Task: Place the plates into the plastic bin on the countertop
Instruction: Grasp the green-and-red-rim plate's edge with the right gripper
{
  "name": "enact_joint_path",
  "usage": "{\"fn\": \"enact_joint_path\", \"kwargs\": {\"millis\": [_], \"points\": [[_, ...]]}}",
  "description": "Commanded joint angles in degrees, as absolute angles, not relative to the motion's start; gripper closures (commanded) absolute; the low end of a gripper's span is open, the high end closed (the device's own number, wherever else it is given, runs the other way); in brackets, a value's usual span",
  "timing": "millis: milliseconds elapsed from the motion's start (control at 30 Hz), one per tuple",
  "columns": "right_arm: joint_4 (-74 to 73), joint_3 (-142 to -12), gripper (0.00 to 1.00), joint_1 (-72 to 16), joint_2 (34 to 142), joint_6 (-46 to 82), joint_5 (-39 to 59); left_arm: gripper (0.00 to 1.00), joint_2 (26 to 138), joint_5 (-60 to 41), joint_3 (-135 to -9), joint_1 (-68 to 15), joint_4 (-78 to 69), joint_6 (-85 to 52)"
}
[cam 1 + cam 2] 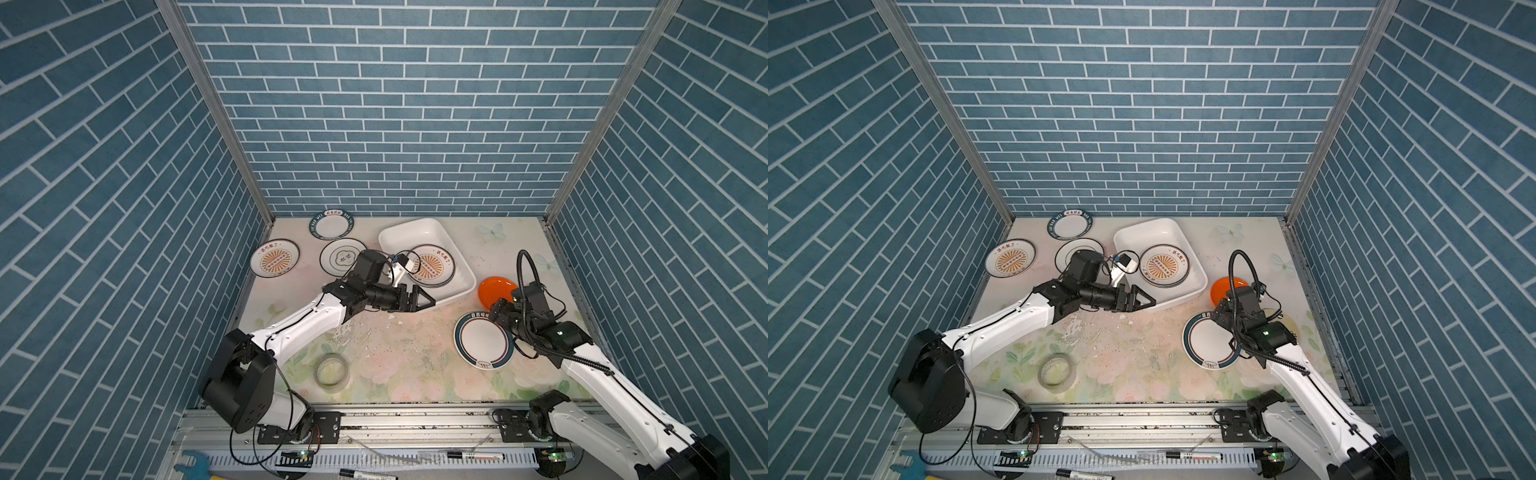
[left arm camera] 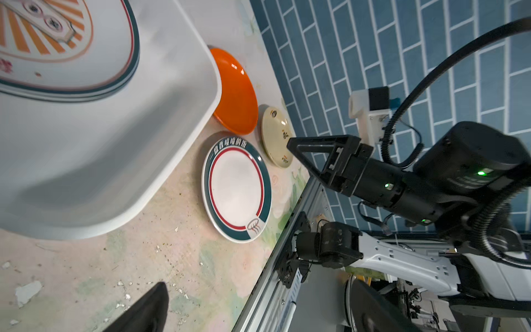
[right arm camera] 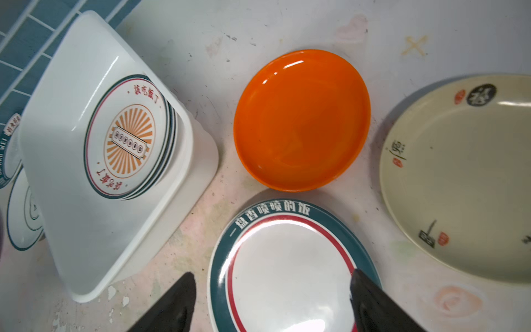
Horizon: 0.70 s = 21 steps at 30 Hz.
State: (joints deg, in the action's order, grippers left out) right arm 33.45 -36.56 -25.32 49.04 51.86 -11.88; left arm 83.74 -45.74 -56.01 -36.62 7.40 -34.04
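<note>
Next, I grip the plate's rim [image 1: 510,353] on the green-rimmed plate with my right gripper, away from the white plastic bin.
The white plastic bin [image 1: 399,235] [image 1: 1138,237] stands at the back of the flowered countertop [image 1: 395,353] and holds a stack of sunburst plates [image 1: 430,266] [image 3: 129,138]. My left gripper [image 1: 426,300] [image 2: 258,313] is open and empty, just outside the bin's near wall. My right gripper [image 1: 494,311] [image 3: 271,276] hangs open and empty over a green-rimmed plate [image 1: 482,343] [image 3: 287,273] that lies flat on the countertop. Beyond that plate lie an orange plate [image 1: 494,289] [image 3: 301,120] and a pale yellow plate [image 3: 459,178] [image 2: 275,138].
Left of the bin lie a sunburst plate [image 1: 274,257], a ringed white plate [image 1: 337,255] partly under my left arm, and a green-lettered plate [image 1: 331,224]. A translucent tape roll [image 1: 331,372] sits near the front. Blue tiled walls close in three sides, with a metal rail [image 1: 395,415] along the front.
</note>
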Motion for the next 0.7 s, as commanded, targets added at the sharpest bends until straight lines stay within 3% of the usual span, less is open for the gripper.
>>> {"fn": "enact_joint_path", "kwargs": {"millis": [0, 200, 667], "points": [[43.32, -36.33, 0.15, -25.14, 45.77, 54.71, -15.76, 0.0, 85.13, -44.12, -57.48, -39.93, 9.63, -31.71], [49.21, -33.02, 0.15, -24.96, 41.32, 57.23, -14.2, 0.0, 85.79, -42.34, -58.35, -43.11, 12.1, -29.56], [41.26, -19.62, 0.2, -24.18, 33.7, 62.68, -3.95, 0.01, 85.08, -41.31, -58.8, -43.77, 12.84, -28.14]]}}
